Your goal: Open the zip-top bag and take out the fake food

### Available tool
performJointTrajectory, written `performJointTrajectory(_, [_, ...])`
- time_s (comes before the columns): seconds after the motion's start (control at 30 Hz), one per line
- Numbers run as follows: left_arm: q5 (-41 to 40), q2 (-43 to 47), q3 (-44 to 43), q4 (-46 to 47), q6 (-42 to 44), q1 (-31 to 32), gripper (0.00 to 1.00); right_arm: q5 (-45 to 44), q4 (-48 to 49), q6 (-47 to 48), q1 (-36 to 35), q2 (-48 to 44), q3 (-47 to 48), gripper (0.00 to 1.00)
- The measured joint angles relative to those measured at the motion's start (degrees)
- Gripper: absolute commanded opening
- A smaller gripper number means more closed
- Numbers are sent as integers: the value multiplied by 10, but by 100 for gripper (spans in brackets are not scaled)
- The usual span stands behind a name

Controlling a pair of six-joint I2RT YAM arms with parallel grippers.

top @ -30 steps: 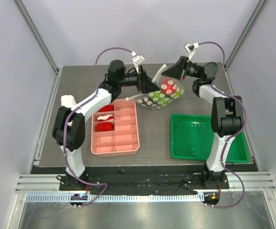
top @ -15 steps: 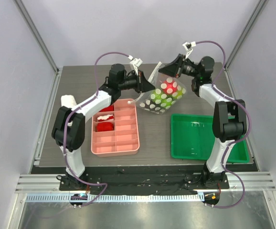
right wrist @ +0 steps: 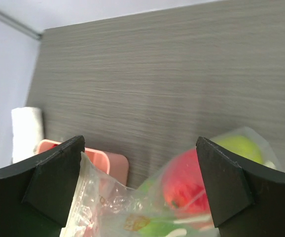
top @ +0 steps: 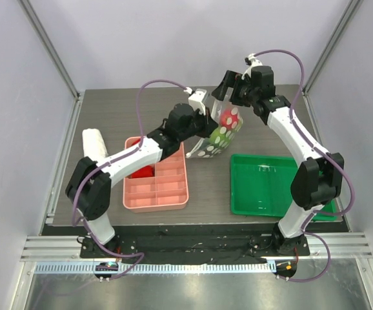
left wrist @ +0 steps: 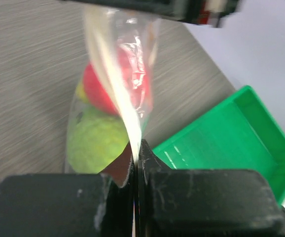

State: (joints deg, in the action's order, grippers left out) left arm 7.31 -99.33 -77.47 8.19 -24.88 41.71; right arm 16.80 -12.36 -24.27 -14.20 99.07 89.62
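Observation:
My left gripper is holding the zip-top bag's edges together, which keeps the bag's opening shut, so it should open and pinch only one edge (left wrist: 133,129).
The zip-top bag (top: 217,134), clear with white dots, hangs above the table's far middle. My left gripper (top: 207,124) is shut on its edge; in the left wrist view the plastic (left wrist: 125,94) runs up from the shut left gripper (left wrist: 135,154). Inside is the fake food: a red apple (top: 229,117) (left wrist: 105,89) (right wrist: 187,187), a green fruit (left wrist: 95,143) and a yellow-green pear (right wrist: 241,147). My right gripper (top: 223,95) (right wrist: 142,182) stands open around the bag's crumpled top (right wrist: 108,202), which reaches close to the left finger; whether it touches I cannot tell.
A green tray (top: 315,200) (left wrist: 231,143) lies at the right, just below the bag. A pink divided tray (top: 155,194) (right wrist: 103,163) with red pieces sits at the left. A white roll (top: 95,143) (right wrist: 26,129) lies at the far left.
The right gripper has opened and let go of the bag's top. The left gripper has shut on the bag's edge and swung right; the bag now hangs narrower and more upright.

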Motion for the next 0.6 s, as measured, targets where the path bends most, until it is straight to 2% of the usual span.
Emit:
performJointTrajectory(0.2, [-134,7,9,-9,15,44,0,-144,-108,11,-27,-69,7,100])
performJointTrajectory(0.4, [-223,7,9,-26,24,76,0,-171,-117,2,-44,-162,-37,100])
performJointTrajectory(0.53, [-259,7,9,-30,25,90,0,-217,-134,-42,-67,-175,-54,100])
performJointTrajectory(0.6, [-273,7,9,-31,26,95,0,-254,-139,-73,-88,-174,-69,91])
